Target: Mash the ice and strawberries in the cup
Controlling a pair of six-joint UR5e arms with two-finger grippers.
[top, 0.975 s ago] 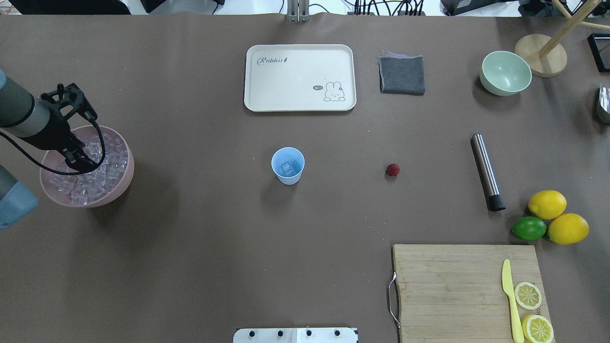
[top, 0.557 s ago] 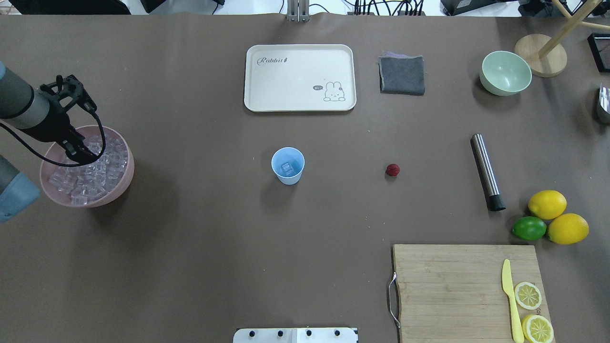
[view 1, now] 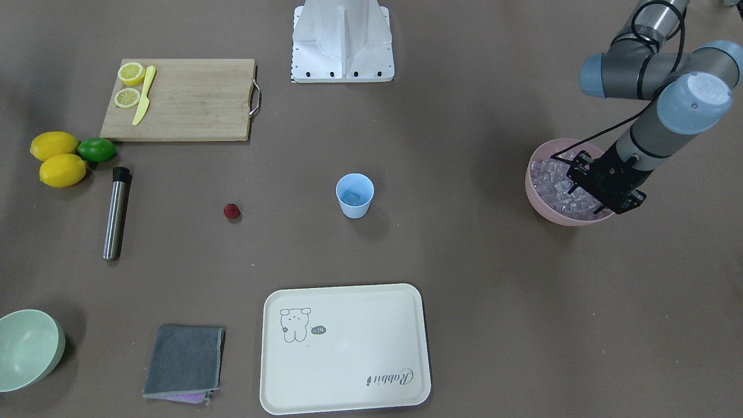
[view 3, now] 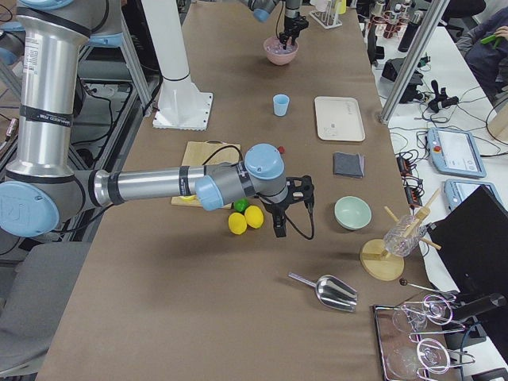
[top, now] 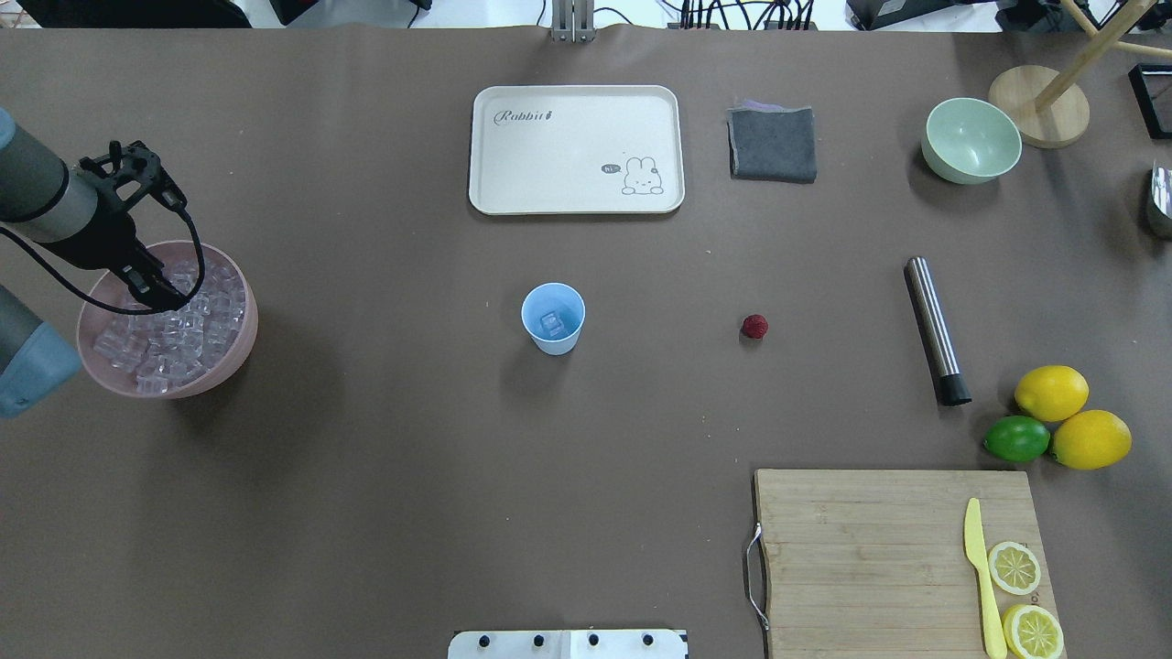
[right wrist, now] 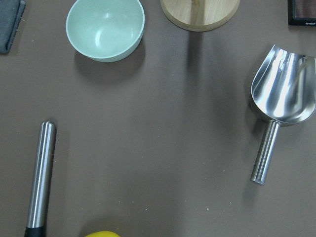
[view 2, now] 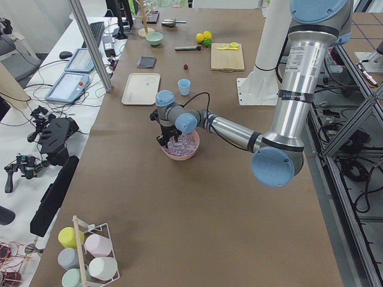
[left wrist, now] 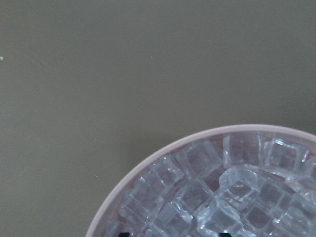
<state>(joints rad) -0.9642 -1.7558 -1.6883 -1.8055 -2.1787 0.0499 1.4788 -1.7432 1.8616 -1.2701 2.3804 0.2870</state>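
Note:
The packed ice cubes sit right under the left gripper's open fingers, so the robot should close the fingers next to try to pinch a cube (left wrist: 195, 195), and it's too early to turn the wrist.
The pale blue cup (top: 553, 318) stands mid-table with one ice cube (top: 551, 322) in it; it also shows in the front view (view 1: 354, 195). The ice (top: 188, 334) fills a pink bowl (top: 249, 331) at the left. My left gripper (top: 161, 295) hangs just over the heap, at the bowl's far side. In the left wrist view its two dark fingertips (left wrist: 224, 234) stand wide apart at the bottom edge over the cubes (left wrist: 222, 192). The raspberry (top: 754, 327) lies right of the cup. My right gripper (view 3: 279, 230) shows only in the right side view; I cannot tell its state.
A steel muddler (top: 934, 329) lies right of the raspberry. Two lemons (top: 1051, 393) and a lime (top: 1016, 439) sit near a cutting board (top: 870, 549). A cream tray (top: 577, 149), grey cloth (top: 773, 143) and pale green bowl (top: 971, 140) line the far side. A metal scoop (right wrist: 281, 98) lies beyond.
My left gripper has drawn back from the middle of the ice heap toward the bowl's far-left side. The cup, raspberry and muddler have not moved.

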